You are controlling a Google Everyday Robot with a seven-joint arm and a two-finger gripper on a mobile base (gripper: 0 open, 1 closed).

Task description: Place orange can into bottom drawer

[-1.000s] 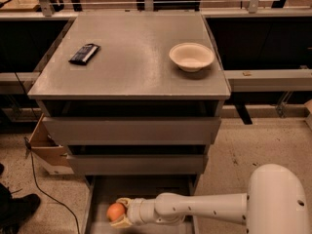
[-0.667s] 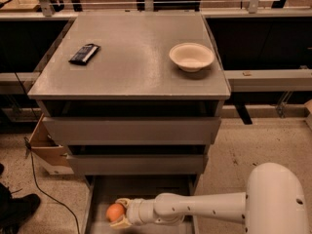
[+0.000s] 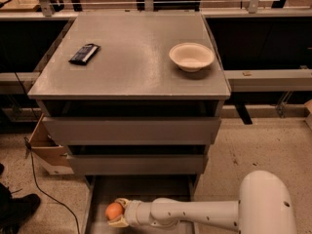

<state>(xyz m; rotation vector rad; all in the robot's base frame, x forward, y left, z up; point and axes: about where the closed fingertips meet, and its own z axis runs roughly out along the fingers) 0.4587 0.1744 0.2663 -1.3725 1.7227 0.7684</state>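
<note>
Next, I release the orange can on the bottom drawer's grey bottom [image 3: 126, 207], toward the side nearest the cardboard box. The can is now held low over that drawer floor.
The orange is a small round orange ball, held low over the flat grey floor of the open bottom drawer [image 3: 146, 188], near its left side. My gripper [image 3: 117, 212] reaches in from the right on a white arm and is shut on the orange, with pale fingers above and below it. Whether the orange touches the drawer floor I cannot tell. The two upper grey drawers are pushed in.
On the cabinet top lie a flat black packet [image 3: 84, 53] at the left and a white bowl [image 3: 191, 56] at the right. A cardboard box [image 3: 46, 150] stands left of the cabinet. A dark shoe [image 3: 17, 211] and a cable are on the floor at the left.
</note>
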